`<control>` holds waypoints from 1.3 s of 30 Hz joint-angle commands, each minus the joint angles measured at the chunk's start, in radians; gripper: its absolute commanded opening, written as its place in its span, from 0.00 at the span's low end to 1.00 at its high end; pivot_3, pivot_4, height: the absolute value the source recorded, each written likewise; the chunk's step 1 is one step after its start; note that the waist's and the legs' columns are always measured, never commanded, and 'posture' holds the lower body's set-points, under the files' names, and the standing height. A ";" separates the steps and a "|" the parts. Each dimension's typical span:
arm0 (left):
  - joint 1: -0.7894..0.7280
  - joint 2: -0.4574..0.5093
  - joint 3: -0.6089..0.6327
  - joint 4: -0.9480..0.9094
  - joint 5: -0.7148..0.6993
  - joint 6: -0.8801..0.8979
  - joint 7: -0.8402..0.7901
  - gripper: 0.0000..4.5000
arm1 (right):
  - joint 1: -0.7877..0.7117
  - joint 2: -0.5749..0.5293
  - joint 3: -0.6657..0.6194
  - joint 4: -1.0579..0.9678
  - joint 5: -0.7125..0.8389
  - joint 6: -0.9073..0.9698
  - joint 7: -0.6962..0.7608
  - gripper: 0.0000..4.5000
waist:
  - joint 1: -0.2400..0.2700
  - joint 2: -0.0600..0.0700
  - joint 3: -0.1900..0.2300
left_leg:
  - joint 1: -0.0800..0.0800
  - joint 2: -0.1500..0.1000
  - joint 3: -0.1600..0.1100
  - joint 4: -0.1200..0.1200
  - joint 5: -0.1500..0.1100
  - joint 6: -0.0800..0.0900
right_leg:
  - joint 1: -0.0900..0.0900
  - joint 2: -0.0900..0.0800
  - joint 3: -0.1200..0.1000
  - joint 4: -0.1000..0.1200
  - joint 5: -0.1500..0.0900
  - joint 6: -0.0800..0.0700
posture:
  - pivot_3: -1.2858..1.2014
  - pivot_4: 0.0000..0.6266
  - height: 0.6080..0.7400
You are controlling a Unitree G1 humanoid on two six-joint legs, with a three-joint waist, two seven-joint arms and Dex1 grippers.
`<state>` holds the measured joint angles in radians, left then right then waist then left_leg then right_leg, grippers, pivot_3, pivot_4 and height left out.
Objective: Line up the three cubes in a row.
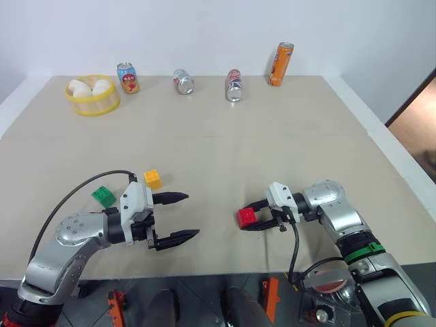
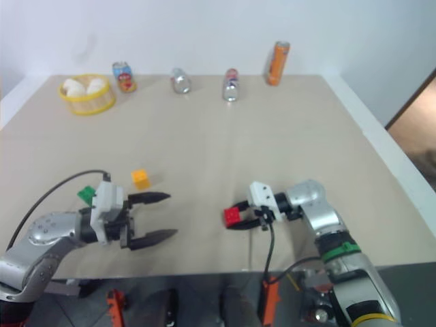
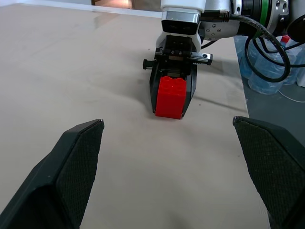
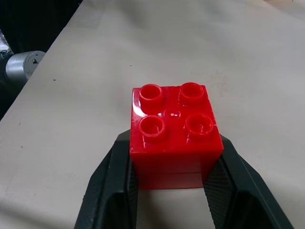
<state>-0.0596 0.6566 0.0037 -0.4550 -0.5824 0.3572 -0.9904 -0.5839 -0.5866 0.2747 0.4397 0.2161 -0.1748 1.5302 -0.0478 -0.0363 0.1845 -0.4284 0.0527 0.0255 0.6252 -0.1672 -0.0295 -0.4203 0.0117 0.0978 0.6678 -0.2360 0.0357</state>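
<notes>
The green cube lies beside the yellow-orange cube, and I should close my left gripper on its near and far sides (image 1: 104,197).
The red cube (image 1: 246,217) sits between the fingers of my right gripper (image 1: 242,219), which is shut on it, low over the table at the front right. Its studs face up in the right wrist view (image 4: 174,133). The left wrist view shows the same red cube (image 3: 170,97) in the right gripper straight ahead. My left gripper (image 1: 191,215) stands open and level at the front left, pointing toward the red cube with nothing between its fingers. The yellow-orange cube (image 1: 152,179) lies just behind the left gripper. The green cube (image 1: 103,195) lies to its left, beside the left wrist.
A yellow basket (image 1: 92,107) of white balls stands at the back left. Along the back edge are a blue can (image 1: 128,78), two silver cans (image 1: 182,81) (image 1: 234,85) and a tall orange can (image 1: 280,64). The table's front edge runs close below both grippers.
</notes>
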 commanded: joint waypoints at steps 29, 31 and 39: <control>0.124 0.190 0.533 0.386 -0.011 0.014 0.033 1.00 | -0.108 0.186 -0.104 -0.473 0.295 0.528 -0.318 0.99 | 0.001 -0.001 0.000 | -0.003 0.005 0.003 -0.002 0.000 -0.001 | -0.009 0.000 -0.004 0.004 -0.002 -0.007 | 0.52 0.24 1.00; 0.076 0.203 0.500 0.476 0.013 -0.004 0.002 1.00 | -0.102 0.194 -0.096 -0.474 0.289 0.525 -0.320 0.99 | 0.001 -0.001 0.000 | -0.003 0.006 0.003 -0.002 -0.001 -0.001 | -0.010 0.000 -0.006 0.004 -0.002 -0.007 | 0.52 0.24 1.00; -0.084 0.200 0.336 0.712 0.115 -0.074 -0.113 1.00 | -0.079 0.200 -0.085 -0.505 0.265 0.515 -0.342 0.99 | 0.001 -0.002 -0.001 | -0.009 0.006 0.002 -0.002 0.000 -0.001 | -0.019 0.001 -0.008 0.013 -0.001 -0.005 | 0.52 0.24 1.00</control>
<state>-0.1259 0.8473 0.3509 0.2427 -0.4816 0.3067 -1.0793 -0.6635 -0.3848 0.1975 -0.0100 0.4824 0.3518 1.1934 -0.0472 -0.0386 0.1836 -0.4373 0.0595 0.0278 0.6229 -0.1675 -0.0309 -0.4394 0.0128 0.0897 0.6806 -0.2372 0.0302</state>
